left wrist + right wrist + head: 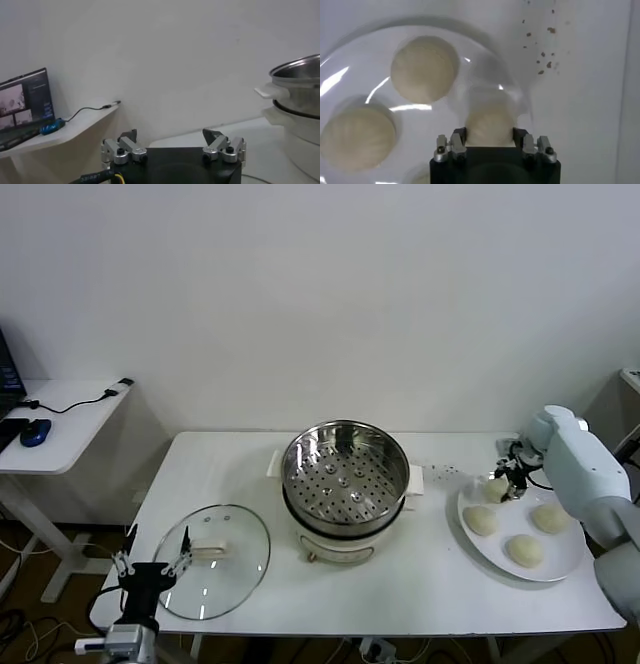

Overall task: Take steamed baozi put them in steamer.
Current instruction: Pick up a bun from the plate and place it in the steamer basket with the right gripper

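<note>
The robot's right gripper needs to release the baozi on the far part of the steamer's perforated bottom [345, 456], toward the wall.
The steamer [345, 484] stands empty at the table's middle, a shiny perforated basket on a white cooker base; its side shows in the left wrist view [300, 75]. Four pale baozi lie on a white plate [572, 562] at the right. My right gripper [512, 480] is at the plate's far left edge, its fingers pressed on both sides of one baozi [490, 120], also seen in the head view [496, 489]. The others [481, 521] [549, 517] [524, 550] lie loose. My left gripper [150, 566] is open and empty at the front left.
A round glass lid [215, 559] lies flat at the front left, beside the left gripper. Brown crumbs [445, 472] dot the table between steamer and plate. A white side table [60, 409] with a blue mouse and cable stands at the far left.
</note>
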Robot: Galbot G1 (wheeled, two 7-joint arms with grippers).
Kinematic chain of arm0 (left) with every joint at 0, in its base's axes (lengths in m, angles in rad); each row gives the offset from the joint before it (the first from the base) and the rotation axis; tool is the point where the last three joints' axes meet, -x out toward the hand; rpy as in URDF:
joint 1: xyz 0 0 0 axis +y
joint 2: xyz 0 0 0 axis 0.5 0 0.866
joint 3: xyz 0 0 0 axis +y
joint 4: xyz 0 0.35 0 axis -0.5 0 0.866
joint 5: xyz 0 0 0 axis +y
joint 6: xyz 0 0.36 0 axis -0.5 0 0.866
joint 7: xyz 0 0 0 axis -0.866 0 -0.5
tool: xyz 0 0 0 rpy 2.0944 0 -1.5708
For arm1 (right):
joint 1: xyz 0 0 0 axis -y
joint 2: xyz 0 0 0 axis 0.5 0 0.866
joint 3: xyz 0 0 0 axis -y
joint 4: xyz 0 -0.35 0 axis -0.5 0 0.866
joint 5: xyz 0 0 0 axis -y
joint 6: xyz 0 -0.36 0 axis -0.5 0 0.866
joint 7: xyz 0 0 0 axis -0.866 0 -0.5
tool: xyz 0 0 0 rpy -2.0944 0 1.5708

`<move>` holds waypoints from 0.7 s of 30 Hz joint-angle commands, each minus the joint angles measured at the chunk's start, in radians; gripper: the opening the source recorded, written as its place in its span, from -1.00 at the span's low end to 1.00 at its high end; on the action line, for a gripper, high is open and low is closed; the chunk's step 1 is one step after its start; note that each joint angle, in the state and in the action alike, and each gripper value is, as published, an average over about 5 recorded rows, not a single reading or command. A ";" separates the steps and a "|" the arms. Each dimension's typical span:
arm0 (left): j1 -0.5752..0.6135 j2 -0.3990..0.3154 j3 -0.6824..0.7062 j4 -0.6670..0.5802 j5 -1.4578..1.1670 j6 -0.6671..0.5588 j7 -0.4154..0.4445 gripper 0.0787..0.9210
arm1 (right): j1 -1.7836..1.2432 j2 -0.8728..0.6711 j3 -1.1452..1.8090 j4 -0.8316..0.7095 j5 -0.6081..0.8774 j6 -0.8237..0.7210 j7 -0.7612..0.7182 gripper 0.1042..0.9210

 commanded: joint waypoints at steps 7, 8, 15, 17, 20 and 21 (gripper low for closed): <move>0.019 -0.001 0.001 -0.016 0.008 0.001 -0.002 0.77 | 0.388 -0.062 -0.551 0.474 0.367 0.090 -0.090 0.26; 0.021 -0.001 0.002 -0.018 0.008 0.000 -0.002 0.77 | 0.429 -0.047 -0.587 0.504 0.388 0.102 -0.091 0.26; 0.034 -0.002 0.009 -0.029 0.007 -0.001 -0.002 0.77 | 0.621 0.106 -0.688 0.661 0.335 0.262 -0.069 0.26; 0.037 -0.003 0.010 -0.031 0.006 -0.001 -0.002 0.77 | 0.622 0.155 -0.686 0.677 0.283 0.306 -0.052 0.26; 0.043 -0.004 0.010 -0.033 0.004 -0.002 -0.003 0.77 | 0.581 0.217 -0.670 0.683 0.197 0.353 -0.029 0.26; 0.045 -0.004 0.010 -0.033 0.003 -0.003 -0.003 0.77 | 0.558 0.235 -0.663 0.680 0.165 0.366 -0.021 0.26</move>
